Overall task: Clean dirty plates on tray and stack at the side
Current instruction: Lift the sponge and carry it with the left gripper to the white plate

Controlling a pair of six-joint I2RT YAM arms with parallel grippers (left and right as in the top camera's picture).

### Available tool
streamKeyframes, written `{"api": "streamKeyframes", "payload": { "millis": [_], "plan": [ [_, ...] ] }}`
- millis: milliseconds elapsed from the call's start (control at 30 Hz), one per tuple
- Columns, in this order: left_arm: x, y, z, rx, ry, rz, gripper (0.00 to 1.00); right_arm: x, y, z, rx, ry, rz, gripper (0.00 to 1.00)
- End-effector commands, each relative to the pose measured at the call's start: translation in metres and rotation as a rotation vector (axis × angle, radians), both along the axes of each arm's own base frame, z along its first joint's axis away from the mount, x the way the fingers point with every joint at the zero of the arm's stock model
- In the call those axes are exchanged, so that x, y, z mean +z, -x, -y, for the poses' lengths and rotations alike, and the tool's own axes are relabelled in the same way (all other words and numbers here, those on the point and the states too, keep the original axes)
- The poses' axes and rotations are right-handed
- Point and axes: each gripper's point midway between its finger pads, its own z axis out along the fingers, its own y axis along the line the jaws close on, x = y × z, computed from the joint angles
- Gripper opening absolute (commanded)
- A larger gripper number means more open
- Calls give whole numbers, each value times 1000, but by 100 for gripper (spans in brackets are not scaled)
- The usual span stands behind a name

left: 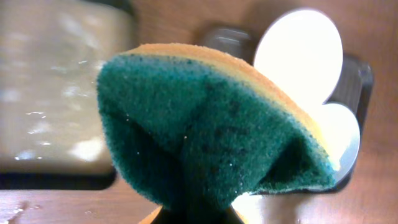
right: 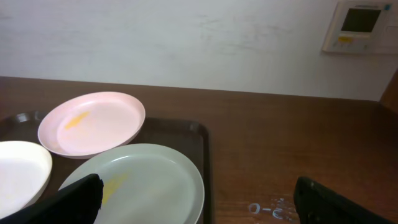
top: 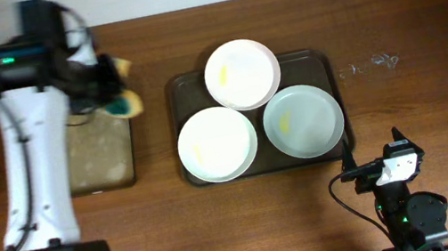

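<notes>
My left gripper is going to let go of the green and yellow sponge on the front white plate [top: 212, 155], beside that plate's yellow smear.
Three dirty plates lie on the dark tray [top: 177, 89]: a pale pink one at the back [top: 241, 73], a white one at the front left [top: 217, 144] and a pale bluish-green one at the front right [top: 303, 121], each with a yellow smear. My left gripper [top: 107, 92] is left of the tray, shut on a green and yellow sponge [left: 211, 137] that fills the left wrist view. My right gripper [top: 377, 166] is open and empty, in front of the tray's right corner. The right wrist view shows the bluish-green plate [right: 149, 180] just ahead of its fingers [right: 199, 202].
A smaller black tray with a tan inside [top: 100, 154] lies under my left arm, left of the dark tray. Wet marks [top: 368, 65] show on the wooden table to the right of the tray. A wall panel [right: 360, 25] hangs behind the table.
</notes>
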Motion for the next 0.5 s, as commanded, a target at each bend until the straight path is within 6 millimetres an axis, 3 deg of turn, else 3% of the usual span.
{"api": "streamKeyframes", "payload": {
  "millis": [0, 133, 233, 367, 467],
  "plan": [
    [-53, 15, 53, -52, -42, -108, 0, -3, 0, 0, -5, 0, -5, 98],
    [-114, 29, 106, -102, -52, -123, 0, -3, 0, 0, -5, 0, -5, 98],
    [-156, 36, 129, -107, -67, -85, 0, -3, 0, 0, -5, 0, -5, 98],
    [-195, 40, 129, -25, -134, -24, 0, -3, 0, 0, -5, 0, -5, 98],
    [-211, 38, 133, -29, -123, 16, 0, -3, 0, 0, -5, 0, -5, 98]
  ]
}}
